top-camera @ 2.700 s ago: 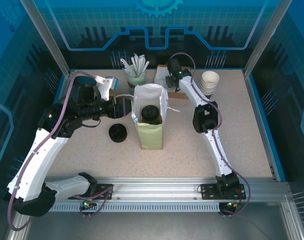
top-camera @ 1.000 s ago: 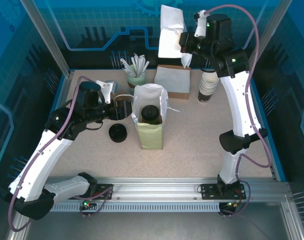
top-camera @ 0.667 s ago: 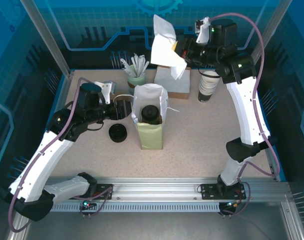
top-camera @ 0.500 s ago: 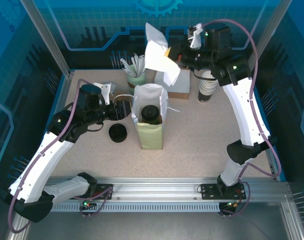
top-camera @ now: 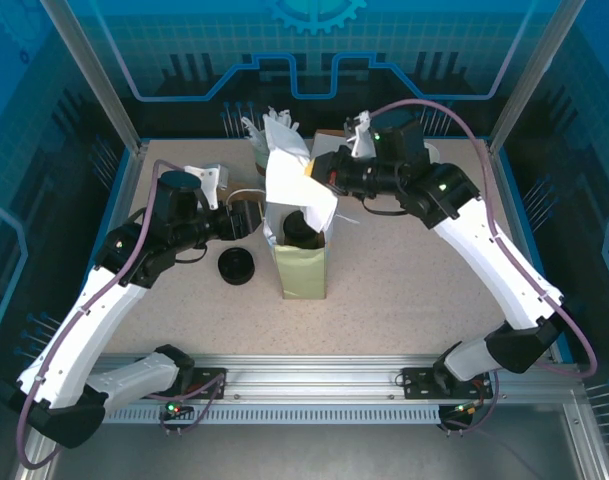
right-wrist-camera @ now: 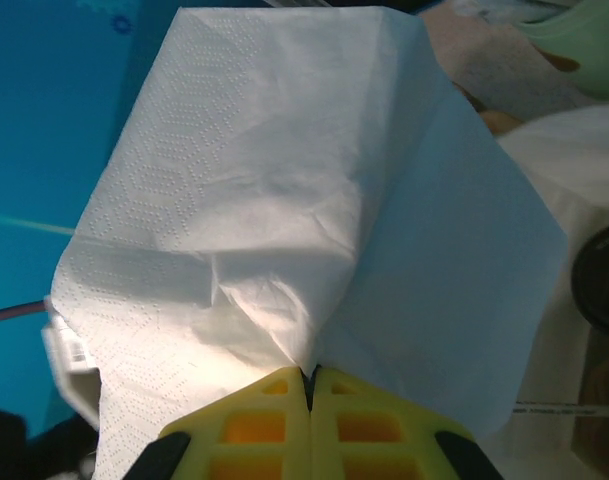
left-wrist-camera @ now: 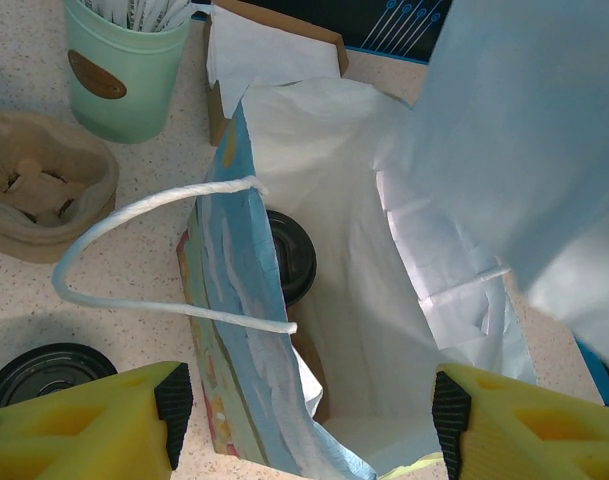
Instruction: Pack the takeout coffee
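Note:
My right gripper needs to let go of the white napkin inside the paper bag, over the coffee's black lid (top-camera: 302, 228) (right-wrist-camera: 604, 282).
The takeout coffee (top-camera: 302, 229) stands inside the upright paper bag (top-camera: 302, 270), its black lid (left-wrist-camera: 290, 258) showing deep in the bag's open mouth. My right gripper (top-camera: 319, 172) is shut on a white napkin (top-camera: 290, 180) and holds it just above the bag's opening. The wrist view has the pinched napkin (right-wrist-camera: 284, 200) spreading out from the closed gripper (right-wrist-camera: 311, 378), with the lid (right-wrist-camera: 602, 280) at the right edge. My left gripper (top-camera: 249, 218) is open at the bag's left side. Its jaws stand wide in the left wrist view (left-wrist-camera: 309, 410), the bag's wall (left-wrist-camera: 234, 300) between them.
A loose black lid (top-camera: 236, 266) lies on the table left of the bag. A mint-green cup of stirrers (left-wrist-camera: 124, 70) and a cardboard box of napkins (left-wrist-camera: 274, 55) stand behind the bag. A pulp cup carrier (left-wrist-camera: 44, 190) sits at the bag's left.
The right arm has swung left and up from the back, carrying the napkin from the box to just above the bag's mouth. The left arm has barely moved.

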